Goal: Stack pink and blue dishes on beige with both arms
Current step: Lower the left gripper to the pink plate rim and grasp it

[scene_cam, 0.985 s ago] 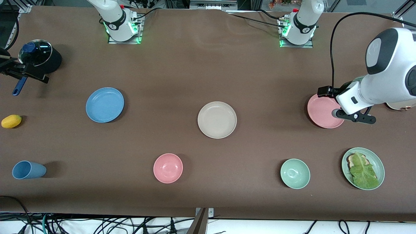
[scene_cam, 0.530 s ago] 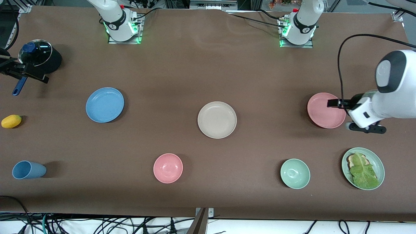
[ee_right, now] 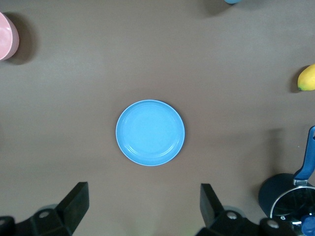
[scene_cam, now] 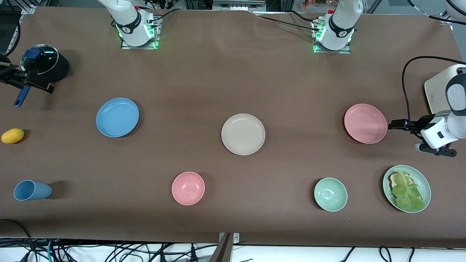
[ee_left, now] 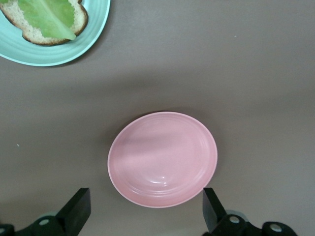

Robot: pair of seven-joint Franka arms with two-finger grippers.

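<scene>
The pink plate's rim [scene_cam: 386,125] [ee_left: 109,169] has a side toward the table's end by the cream toaster. My left gripper will go to that side next and close there.
The pink plate [scene_cam: 365,123] lies toward the left arm's end of the table. Out near the right arm's end is the blue plate [scene_cam: 117,117], and the beige plate [scene_cam: 243,134] sits between them. All three are bare and apart. My left gripper [scene_cam: 398,124] hangs just off the pink plate's rim, toward the table's end. In the left wrist view it [ee_left: 145,196] is open and empty, with the pink plate [ee_left: 162,158] just ahead of its fingers. My right gripper [ee_right: 145,196] waits high over bare table beside the blue plate [ee_right: 150,132], open and empty.
A pink bowl [scene_cam: 188,188], a green bowl [scene_cam: 330,194] and a green plate [scene_cam: 422,178] with bread and lettuce sit near the front edge. A blue cup [scene_cam: 32,190], a lemon [scene_cam: 12,135] and a lidded pot [scene_cam: 43,65] are at the right arm's end. A cream toaster [scene_cam: 435,91] stands by the left arm.
The left arm has swung from over the pink plate out toward the table's end, uncovering the whole plate and the toaster. The right arm and all dishes have stayed still.
</scene>
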